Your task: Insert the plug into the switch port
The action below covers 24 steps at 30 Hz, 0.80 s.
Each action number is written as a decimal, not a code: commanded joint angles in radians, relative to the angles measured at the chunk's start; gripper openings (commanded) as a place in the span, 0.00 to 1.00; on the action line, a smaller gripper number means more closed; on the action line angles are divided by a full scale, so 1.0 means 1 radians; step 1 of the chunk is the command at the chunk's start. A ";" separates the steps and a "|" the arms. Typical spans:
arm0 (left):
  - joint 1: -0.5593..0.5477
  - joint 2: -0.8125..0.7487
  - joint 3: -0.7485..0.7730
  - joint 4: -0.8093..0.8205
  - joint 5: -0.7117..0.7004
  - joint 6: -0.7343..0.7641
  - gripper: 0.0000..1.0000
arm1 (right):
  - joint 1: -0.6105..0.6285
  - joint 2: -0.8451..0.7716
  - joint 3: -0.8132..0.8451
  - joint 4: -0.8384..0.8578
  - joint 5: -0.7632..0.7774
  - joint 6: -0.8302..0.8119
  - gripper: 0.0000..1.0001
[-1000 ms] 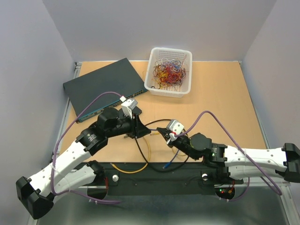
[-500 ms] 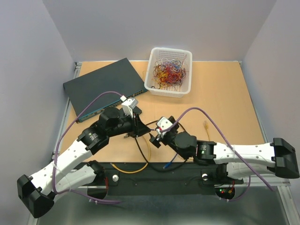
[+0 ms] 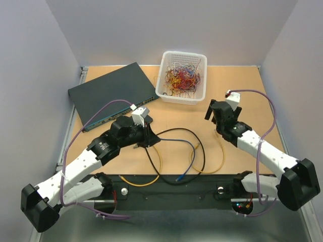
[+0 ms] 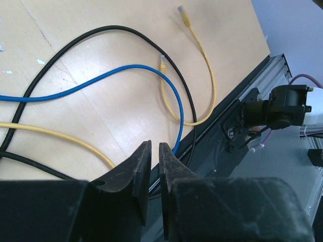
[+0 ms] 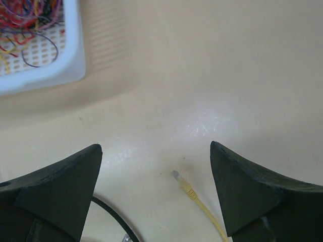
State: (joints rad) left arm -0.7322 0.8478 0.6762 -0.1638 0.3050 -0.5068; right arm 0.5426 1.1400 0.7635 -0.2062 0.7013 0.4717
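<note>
The plug's yellow sleeve (image 3: 217, 134) (image 5: 190, 191), just behind its clear end, will be gripped by my right gripper on the yellow cable's plug, which lies below that gripper.
A yellow cable (image 3: 222, 157) lies on the wooden table. One of its plugs (image 5: 177, 177) rests on the table below and between the fingers of my right gripper (image 5: 155, 146), which stands wide open and touches nothing. In the left wrist view I see that plug (image 4: 182, 13) and the cable's other plug (image 4: 162, 62). My left gripper (image 4: 155, 144) hangs over the table's centre-left. Only a thin slit shows between its jaws, with nothing in it. In the top view the left gripper (image 3: 147, 132) is at table centre-left and the right gripper (image 3: 212, 112) at the right. The switch port is hidden.
A large dark blue-grey box (image 3: 111, 93) lies at the back left. A white basket (image 3: 164, 92) of coloured wires stands at the back centre. A black cable (image 3: 199, 151) and a blue cable (image 3: 184, 169) loop across the middle. A black rail (image 3: 166, 194) runs along the near edge.
My right arm has swung from beside the left gripper at table centre out to the right and back, and its jaws have gone from shut to wide open. The left arm has barely moved.
</note>
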 commanded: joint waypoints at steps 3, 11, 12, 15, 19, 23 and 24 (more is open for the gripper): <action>-0.003 -0.041 -0.003 0.038 -0.006 0.024 0.23 | -0.136 0.128 -0.027 -0.079 -0.203 0.140 0.89; -0.003 -0.030 0.000 0.038 -0.001 0.028 0.23 | -0.176 0.245 -0.062 -0.053 -0.286 0.162 0.75; -0.003 -0.027 0.000 0.038 -0.001 0.030 0.23 | -0.178 0.247 -0.066 -0.050 -0.290 0.162 0.73; -0.003 -0.023 0.003 0.041 -0.001 0.031 0.23 | -0.179 0.259 -0.076 -0.044 -0.321 0.150 0.73; -0.003 -0.016 0.002 0.044 -0.004 0.031 0.23 | -0.179 0.279 -0.096 -0.044 -0.345 0.150 0.69; -0.003 -0.004 0.003 0.047 -0.004 0.033 0.23 | -0.179 0.257 -0.110 -0.044 -0.373 0.156 0.61; -0.003 -0.001 0.002 0.047 -0.004 0.034 0.23 | -0.179 0.253 -0.119 -0.044 -0.394 0.156 0.52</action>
State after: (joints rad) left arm -0.7322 0.8463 0.6762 -0.1596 0.3046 -0.4938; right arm 0.3721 1.4124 0.6621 -0.2676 0.3565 0.6117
